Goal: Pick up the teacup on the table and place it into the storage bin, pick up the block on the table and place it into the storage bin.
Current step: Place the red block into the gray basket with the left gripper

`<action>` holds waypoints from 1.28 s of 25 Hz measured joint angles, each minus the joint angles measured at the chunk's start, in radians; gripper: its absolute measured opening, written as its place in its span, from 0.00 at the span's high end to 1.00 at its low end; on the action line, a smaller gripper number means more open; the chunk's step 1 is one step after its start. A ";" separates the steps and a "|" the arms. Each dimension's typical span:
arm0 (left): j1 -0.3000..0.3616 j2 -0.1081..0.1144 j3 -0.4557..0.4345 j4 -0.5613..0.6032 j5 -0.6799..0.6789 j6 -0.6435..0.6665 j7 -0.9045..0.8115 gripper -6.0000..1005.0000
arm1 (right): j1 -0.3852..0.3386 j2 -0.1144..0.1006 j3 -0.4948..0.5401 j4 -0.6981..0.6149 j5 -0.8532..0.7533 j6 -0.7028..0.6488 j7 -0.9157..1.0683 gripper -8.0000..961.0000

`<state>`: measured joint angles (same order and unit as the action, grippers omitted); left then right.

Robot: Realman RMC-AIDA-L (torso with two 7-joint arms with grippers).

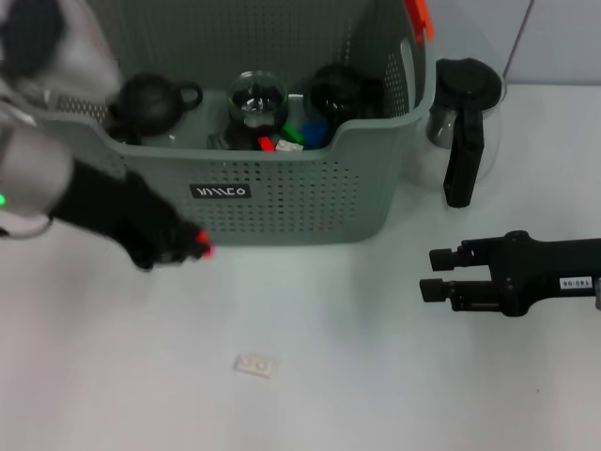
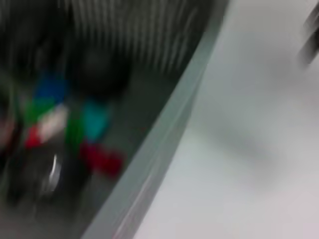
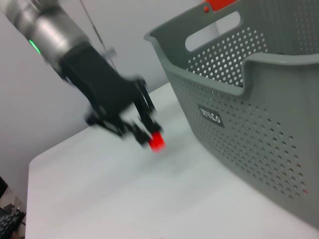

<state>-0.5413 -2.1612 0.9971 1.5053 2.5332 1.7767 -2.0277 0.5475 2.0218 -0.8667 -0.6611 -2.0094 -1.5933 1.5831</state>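
My left gripper is holding the red block. Next, I let go of it on the blue block inside the storage bin (image 1: 311,123) (image 2: 49,86), beside the dark cup.
The grey perforated storage bin (image 1: 310,202) stands at the back of the table. My left gripper (image 1: 192,246) hovers in front of the bin's front wall, left of the black label, shut on a small red block (image 1: 203,242). The right wrist view shows that same red block (image 3: 156,142) in the left gripper (image 3: 147,134), beside the storage bin (image 3: 259,129). A clear glass cup (image 1: 255,99) and a dark cup (image 1: 338,94) lie inside the bin; which one is the teacup I cannot tell. My right gripper (image 1: 439,273) rests open and empty at the right.
Inside the bin are a black teapot (image 1: 150,101) and coloured blocks (image 1: 305,132), seen blurred as blocks (image 2: 94,122) in the left wrist view. A glass carafe with a black handle (image 1: 465,117) stands right of the bin. A small white flat piece (image 1: 255,364) lies on the table.
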 joint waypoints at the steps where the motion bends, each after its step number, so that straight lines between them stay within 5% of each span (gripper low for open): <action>1: -0.016 0.005 -0.062 0.026 -0.059 0.070 0.014 0.82 | 0.000 0.000 0.000 0.000 0.000 -0.001 0.000 0.39; 4: -0.078 0.028 -0.247 0.075 -0.274 0.231 0.021 0.82 | 0.001 0.000 0.000 0.000 0.000 -0.001 0.000 0.39; 6: -0.101 0.034 -0.291 0.080 -0.366 0.241 0.008 0.82 | 0.002 0.000 0.000 0.000 0.000 -0.001 0.000 0.39; 11: -0.141 0.011 -0.273 0.051 -0.414 0.007 -0.018 0.82 | 0.006 0.001 -0.003 0.000 0.000 -0.001 0.000 0.39; 13: -0.168 0.001 -0.169 -0.052 -0.330 -0.259 -0.052 0.82 | 0.006 0.002 -0.004 0.000 0.000 -0.001 0.000 0.39; 19: -0.201 0.007 -0.006 -0.247 -0.127 -0.597 -0.140 0.82 | 0.006 0.002 -0.003 0.000 0.000 -0.001 -0.001 0.39; 26: -0.273 -0.002 0.100 -0.436 0.138 -0.771 -0.246 0.82 | 0.006 0.002 -0.001 0.000 0.000 0.000 -0.004 0.39; 32: -0.291 -0.008 0.139 -0.418 0.206 -0.750 -0.327 0.77 | 0.008 0.001 -0.001 -0.001 0.003 -0.001 -0.005 0.39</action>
<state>-0.8325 -2.1689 1.1361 1.0878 2.7392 1.0265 -2.3542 0.5556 2.0229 -0.8673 -0.6624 -2.0068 -1.5939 1.5781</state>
